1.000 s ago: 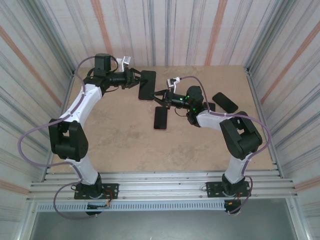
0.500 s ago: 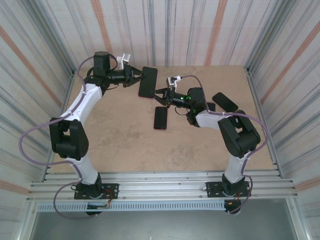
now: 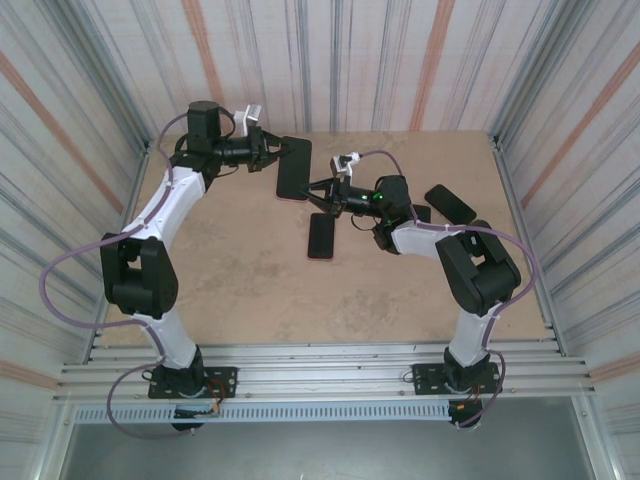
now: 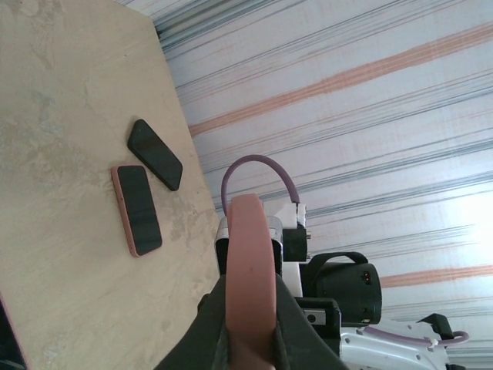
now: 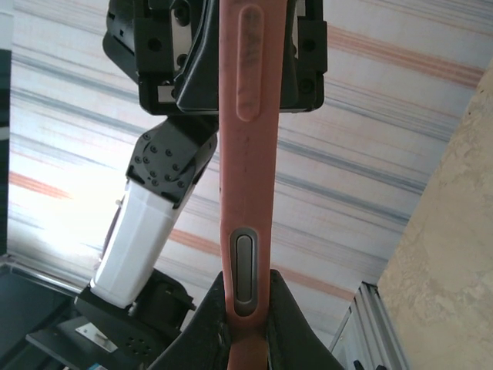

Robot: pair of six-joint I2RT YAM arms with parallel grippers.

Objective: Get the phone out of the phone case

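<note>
I have phone and case clamped together in my right gripper below the grey side button, so I will take the case's near corner [image 3: 279, 197] with it and peel that away first.
The phone [image 3: 294, 170], dark screen up in its pink phone case, hangs above the far middle of the table between both grippers. My left gripper [image 3: 275, 157] is shut on its left end. My right gripper [image 3: 312, 190] is shut on its lower right edge. In the left wrist view the pink case edge [image 4: 250, 254] runs up between the fingers of the left gripper [image 4: 250, 308], with the right arm's wrist behind it. In the right wrist view the case edge [image 5: 245, 154] and its grey side button [image 5: 243, 270] sit between the fingers of the right gripper [image 5: 245, 316], and the left gripper [image 5: 245, 81] clamps the far end.
A second phone in a pink case [image 3: 320, 236] [image 4: 137, 210] lies flat on the table [image 3: 230, 260] below the held one. A black phone [image 3: 450, 204] [image 4: 154, 153] lies at the right, by the right arm's elbow. Striped corrugated walls close in three sides.
My left gripper has shut on the left end of the cased phone. The phone has shifted and tilted slightly. The right gripper keeps its grip.
</note>
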